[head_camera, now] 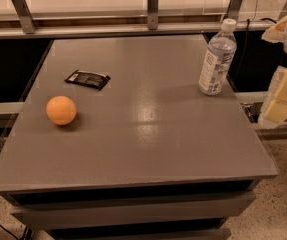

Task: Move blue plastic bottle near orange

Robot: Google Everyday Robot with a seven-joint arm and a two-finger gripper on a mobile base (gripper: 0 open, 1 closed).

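The blue plastic bottle has an upper half (222, 48) below its white cap. My gripper will close there so that it can carry the bottle to the orange.
The blue plastic bottle (217, 59) stands upright near the table's far right edge; it is clear bluish with a white cap and a white-and-blue label. The orange (61, 110) sits on the left side of the table, far from the bottle. My gripper (284, 79) shows as cream-coloured parts at the right edge of the camera view, just off the table's right side and to the right of the bottle. It touches nothing and is partly cut off by the frame.
A flat black wrapper (87, 79) lies on the grey table (148, 149) behind and right of the orange. A metal rail with posts (153, 9) runs along the back. The table's right edge drops to a speckled floor.
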